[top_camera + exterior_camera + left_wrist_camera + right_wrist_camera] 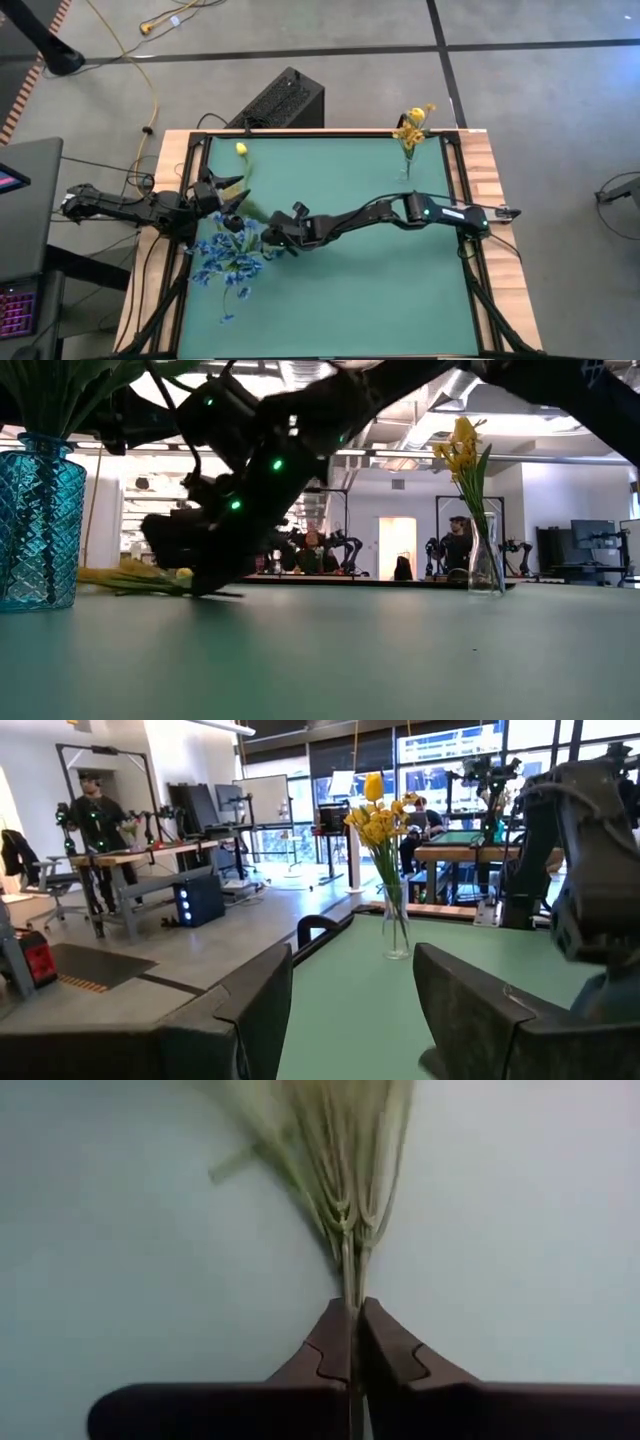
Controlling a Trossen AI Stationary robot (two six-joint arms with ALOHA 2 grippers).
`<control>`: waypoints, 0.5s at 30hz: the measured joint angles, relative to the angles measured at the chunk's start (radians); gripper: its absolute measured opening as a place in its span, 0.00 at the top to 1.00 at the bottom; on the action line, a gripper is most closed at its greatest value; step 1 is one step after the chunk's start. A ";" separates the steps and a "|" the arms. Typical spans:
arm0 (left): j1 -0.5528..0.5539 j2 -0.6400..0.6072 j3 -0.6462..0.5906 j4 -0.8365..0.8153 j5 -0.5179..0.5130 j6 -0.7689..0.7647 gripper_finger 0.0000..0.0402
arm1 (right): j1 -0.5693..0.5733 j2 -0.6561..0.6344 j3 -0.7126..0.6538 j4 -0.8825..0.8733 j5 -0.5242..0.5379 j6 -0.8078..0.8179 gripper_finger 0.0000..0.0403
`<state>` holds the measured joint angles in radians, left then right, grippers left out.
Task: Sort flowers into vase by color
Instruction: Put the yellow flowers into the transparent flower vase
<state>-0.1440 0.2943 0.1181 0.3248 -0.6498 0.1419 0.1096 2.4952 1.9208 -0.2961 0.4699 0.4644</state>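
Note:
Next, I let go of the flower with my right gripper on the middle of the green mat (354,224), away from the blue flowers.
A yellow-budded flower (241,149) lies on the green mat (400,290). Its green stem and leaves (340,1170) run toward my right gripper (352,1315), which is shut on the stems of a separate orange-yellow bunch and reaches across the table to the left half (262,230). A blue glass vase (40,520) holds blue flowers (230,255) at the near left. A clear vase (485,565) with yellow flowers (412,125) stands at the far right. My left gripper (235,195) hovers open at the table's left edge, touching nothing. My right gripper pinches the orange-yellow bunch's thin stems (350,1292) between its two fingertips, just below where they branch off. The fingers slant down from the table's right side and lie along the stems. In the low view the flower (130,575) lies along the mat.
A black box (280,100) sits on the floor beyond the far edge. The table's wooden frame (485,180) borders the mat. Bare mat spreads over the middle and near right. People and other robot stations show in the room behind.

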 joint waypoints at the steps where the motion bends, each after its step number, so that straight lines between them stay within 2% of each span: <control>1: 0.000 0.000 0.000 -0.002 0.000 -0.005 0.50 | 0.002 -0.018 -0.002 -0.033 0.005 0.000 0.92; 4: 0.000 0.000 0.000 -0.005 0.000 -0.007 0.50 | 0.013 -0.079 -0.006 -0.152 0.068 -0.019 0.92; 7: 0.000 0.000 0.000 -0.021 0.001 -0.014 0.50 | 0.023 -0.163 -0.007 -0.277 0.192 -0.014 0.92; 9: 0.000 0.000 0.000 -0.032 0.000 -0.015 0.50 | 0.023 -0.222 -0.048 -0.320 0.234 0.009 0.92; 15: 0.000 0.000 0.000 -0.050 0.001 -0.025 0.50 | 0.025 -0.459 -0.349 -0.316 0.278 0.149 0.92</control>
<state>-0.1440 0.2947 0.1181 0.2750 -0.6486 0.1170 0.1348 2.0358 1.5715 -0.6121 0.7479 0.6139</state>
